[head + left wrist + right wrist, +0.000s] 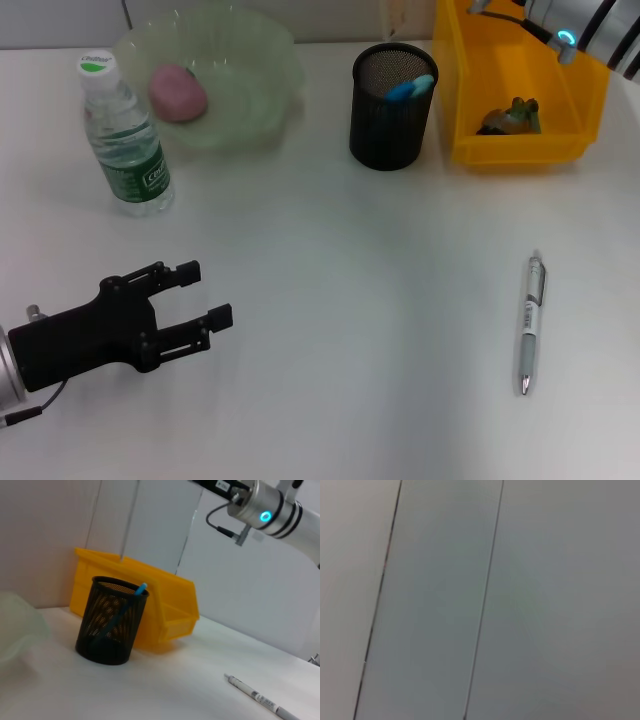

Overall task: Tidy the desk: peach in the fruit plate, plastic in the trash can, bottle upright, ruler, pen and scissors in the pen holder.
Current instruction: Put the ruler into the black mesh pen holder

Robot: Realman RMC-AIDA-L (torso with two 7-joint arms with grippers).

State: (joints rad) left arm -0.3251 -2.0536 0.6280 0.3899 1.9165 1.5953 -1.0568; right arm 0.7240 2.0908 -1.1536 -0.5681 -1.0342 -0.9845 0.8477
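I should release the ruler with my right gripper inside the black mesh pen holder's rim (364,79), beside the blue-tipped item.
A grey pen (530,322) lies on the white table at the right, also in the left wrist view (262,700). The black mesh pen holder (392,105) (112,622) has a blue-tipped item (410,88) in it; I cannot tell whether it is the ruler or the scissors. The pink peach (178,93) rests in the green fruit plate (250,60). The bottle (125,135) stands upright beside the plate. Crumpled plastic (510,117) lies in the yellow trash can (580,100). My left gripper (205,295) hovers open and holding nothing at the lower left.
My right arm (585,30) (270,510) reaches above the yellow trash can at the back right; its fingers are out of view. The right wrist view shows only wall panels. Bare tabletop lies between my left gripper and the pen.
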